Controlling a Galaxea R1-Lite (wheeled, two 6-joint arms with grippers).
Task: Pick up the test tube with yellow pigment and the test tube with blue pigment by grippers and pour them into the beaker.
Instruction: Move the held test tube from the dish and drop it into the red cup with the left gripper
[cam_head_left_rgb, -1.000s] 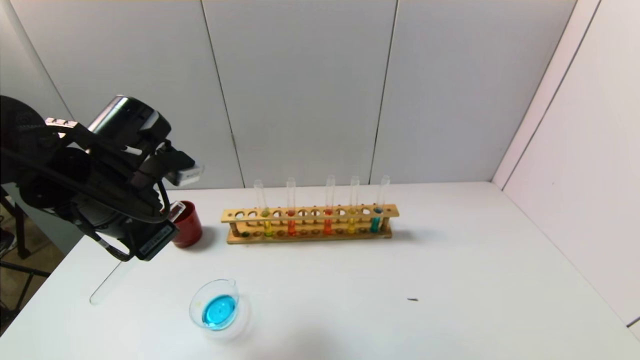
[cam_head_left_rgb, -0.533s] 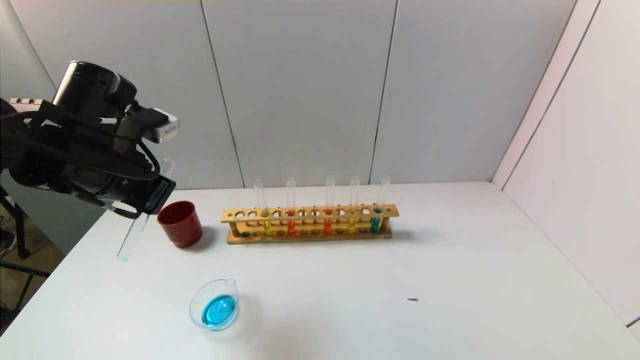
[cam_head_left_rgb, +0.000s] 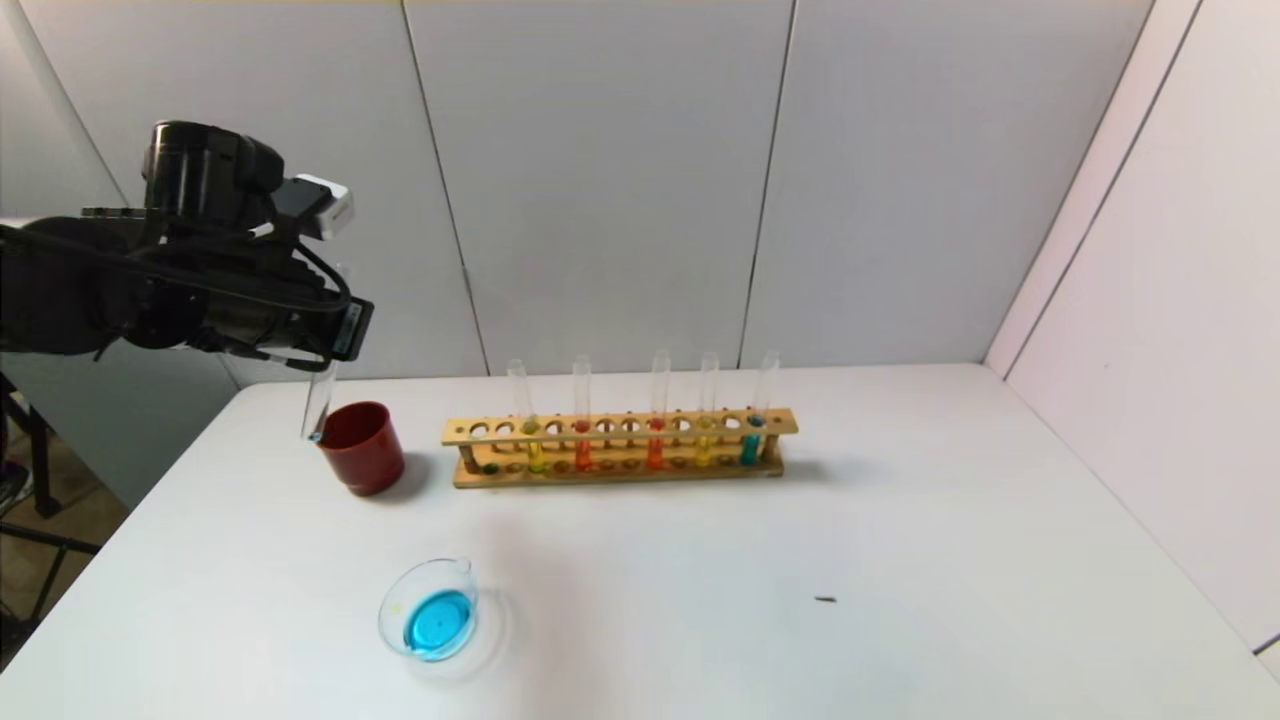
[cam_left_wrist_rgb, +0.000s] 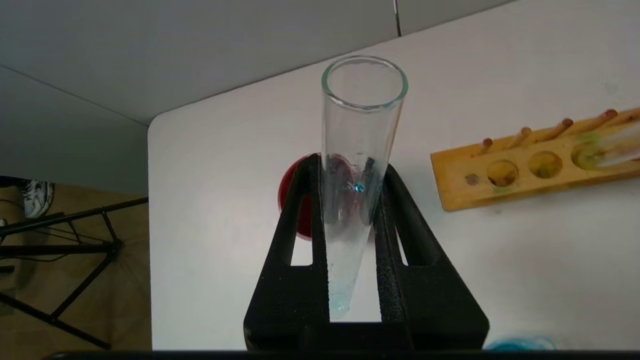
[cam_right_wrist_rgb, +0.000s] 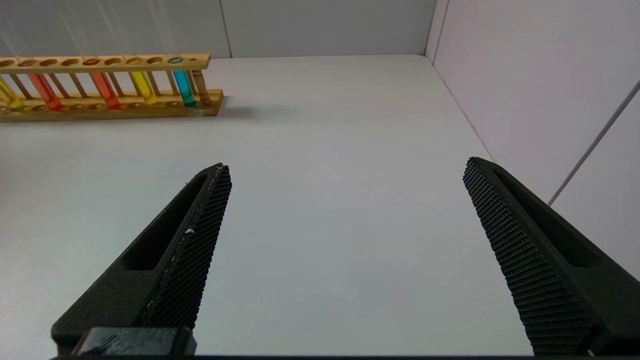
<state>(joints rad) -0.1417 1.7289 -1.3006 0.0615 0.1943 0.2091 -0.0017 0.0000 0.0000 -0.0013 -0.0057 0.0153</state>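
Next, my left gripper releases the test tube with blue pigment inside the dark red cup (cam_head_left_rgb: 362, 442) (cam_left_wrist_rgb: 321, 197) next to the wooden rack.
My left gripper (cam_head_left_rgb: 328, 352) (cam_left_wrist_rgb: 350, 167) is shut on the test tube with blue pigment (cam_head_left_rgb: 319, 400) (cam_left_wrist_rgb: 362, 110). The tube is nearly upright and holds only a trace of blue at its round bottom. It hangs by the left rim of a dark red cup (cam_head_left_rgb: 362, 447) (cam_left_wrist_rgb: 289, 200). The beaker (cam_head_left_rgb: 430, 620) stands near the table's front with blue liquid in it. In the wooden rack (cam_head_left_rgb: 620, 425), a test tube with yellow pigment (cam_head_left_rgb: 704, 445) (cam_right_wrist_rgb: 142, 85) stands beside one with cyan liquid (cam_head_left_rgb: 750, 445) (cam_right_wrist_rgb: 185, 87). My right gripper (cam_right_wrist_rgb: 346, 165) is open over bare table.
The rack (cam_left_wrist_rgb: 525, 170) also holds two red-orange tubes (cam_head_left_rgb: 583, 450) and a greenish-yellow one (cam_head_left_rgb: 536, 455). Walls close the table at the back and right. A small dark speck (cam_head_left_rgb: 825, 599) lies on the white table (cam_head_left_rgb: 900, 560). A tripod (cam_left_wrist_rgb: 60, 250) stands off the left edge.
My left gripper has risen and swung back from the table's front left toward the red cup. The tube it holds turned from steeply tilted to nearly upright.
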